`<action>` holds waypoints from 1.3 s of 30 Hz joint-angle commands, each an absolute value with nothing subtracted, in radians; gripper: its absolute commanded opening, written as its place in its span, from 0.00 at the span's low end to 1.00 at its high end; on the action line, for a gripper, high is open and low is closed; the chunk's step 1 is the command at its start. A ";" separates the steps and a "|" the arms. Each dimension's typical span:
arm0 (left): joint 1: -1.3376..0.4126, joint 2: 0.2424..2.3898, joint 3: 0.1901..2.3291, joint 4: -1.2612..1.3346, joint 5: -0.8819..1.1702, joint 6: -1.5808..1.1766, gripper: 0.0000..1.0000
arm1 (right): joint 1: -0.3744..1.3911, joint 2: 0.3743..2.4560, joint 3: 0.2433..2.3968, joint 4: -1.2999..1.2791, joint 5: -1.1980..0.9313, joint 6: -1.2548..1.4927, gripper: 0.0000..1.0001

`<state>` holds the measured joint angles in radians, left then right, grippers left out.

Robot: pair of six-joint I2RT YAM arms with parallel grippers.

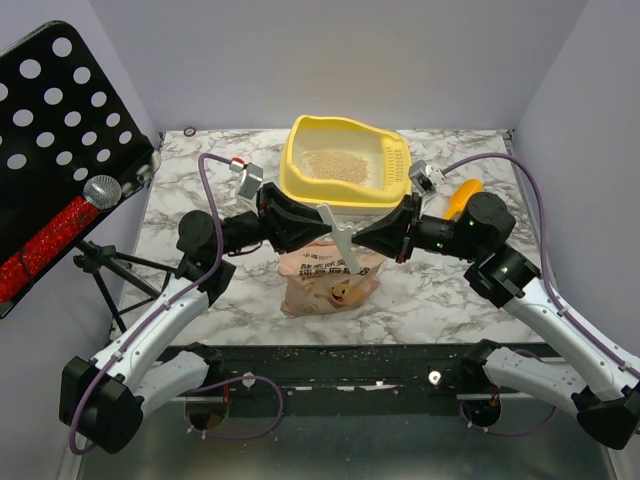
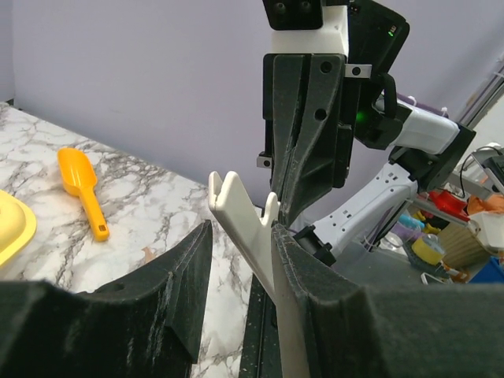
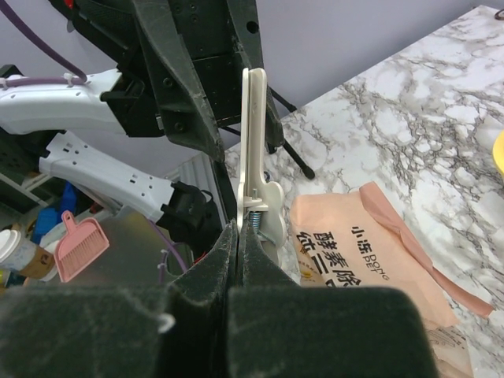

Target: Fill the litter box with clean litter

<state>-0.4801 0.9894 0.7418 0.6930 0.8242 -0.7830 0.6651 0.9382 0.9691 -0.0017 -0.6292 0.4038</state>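
Observation:
The robot's right gripper pinches one side of the bag clip's handle end, so the left gripper should hold the bag clip's clamping end while the right gripper takes both bag clip handles (image 2: pixel 247 213).
The pale-yellow litter box (image 1: pixel 300 180) stands at the back middle with a thin layer of beige clean litter (image 1: pixel 338 166) inside. The tan printed litter bag (image 1: pixel 328 278) stands in front of it and shows in the right wrist view (image 3: pixel 370 260). A white bag clip (image 1: pixel 341 240) hangs above the bag between both grippers. My right gripper (image 1: pixel 360 240) is shut on the clip's lower end (image 3: pixel 253 142). My left gripper (image 1: pixel 322 228) is open around the clip (image 2: pixel 240 213), which leans on its right finger (image 2: pixel 303 276).
An orange scoop (image 1: pixel 462 196) lies right of the litter box, also in the left wrist view (image 2: pixel 83 189). A black perforated music stand (image 1: pixel 60 120) on a tripod stands off the table's left edge.

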 commanded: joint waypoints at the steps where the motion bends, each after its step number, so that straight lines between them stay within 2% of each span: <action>1: -0.466 0.965 0.726 0.742 0.848 -0.785 0.44 | 0.689 0.948 0.963 0.041 -0.618 0.411 0.00; 5: -0.460 0.957 0.724 0.724 0.839 -0.775 0.42 | 0.699 0.947 0.968 0.049 -0.604 0.411 0.00; 6: -0.460 0.957 0.723 0.724 0.841 -0.773 0.39 | 0.703 0.948 0.968 0.048 -0.603 0.410 0.00; 8: -0.459 0.954 0.724 0.716 0.839 -0.770 0.30 | 0.704 0.948 0.973 0.045 -0.601 0.407 0.00; 11: -0.457 0.950 0.726 0.709 0.839 -0.758 0.11 | 0.706 0.953 0.974 0.028 -0.614 0.400 0.00; 13: -0.457 0.946 0.724 0.709 0.842 -0.755 0.01 | 0.706 0.953 0.979 0.003 -0.615 0.385 0.00; 14: -0.457 0.942 0.723 0.709 0.842 -0.753 0.00 | 0.706 0.954 0.979 0.002 -0.614 0.379 0.00; 15: -0.457 0.940 0.723 0.709 0.845 -0.750 0.00 | 0.706 0.953 0.982 -0.032 -0.614 0.368 0.01; 18: -0.457 0.937 0.722 0.712 0.850 -0.749 0.00 | 0.706 0.948 0.985 -0.070 -0.609 0.341 0.14; 20: -0.457 0.937 0.723 0.710 0.856 -0.747 0.00 | 0.706 0.939 0.986 -0.090 -0.598 0.318 0.35; 22: -0.457 0.934 0.723 0.706 0.859 -0.744 0.00 | 0.706 0.924 0.995 -0.130 -0.568 0.287 0.61; 24: -0.457 0.934 0.723 0.700 0.859 -0.741 0.00 | 0.706 0.904 1.014 -0.173 -0.543 0.235 0.69; 27: -0.457 0.933 0.723 0.687 0.862 -0.733 0.00 | 0.706 0.888 1.045 -0.227 -0.551 0.170 0.73; 39: -0.466 0.943 0.721 0.762 0.946 -0.782 0.00 | 0.706 0.972 1.137 -0.301 -0.603 0.055 0.72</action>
<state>-0.4603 0.9501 0.7269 0.6891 0.8742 -0.7635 0.7006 0.9379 1.0962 -0.2451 -0.5674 0.1097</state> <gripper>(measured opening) 0.020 0.721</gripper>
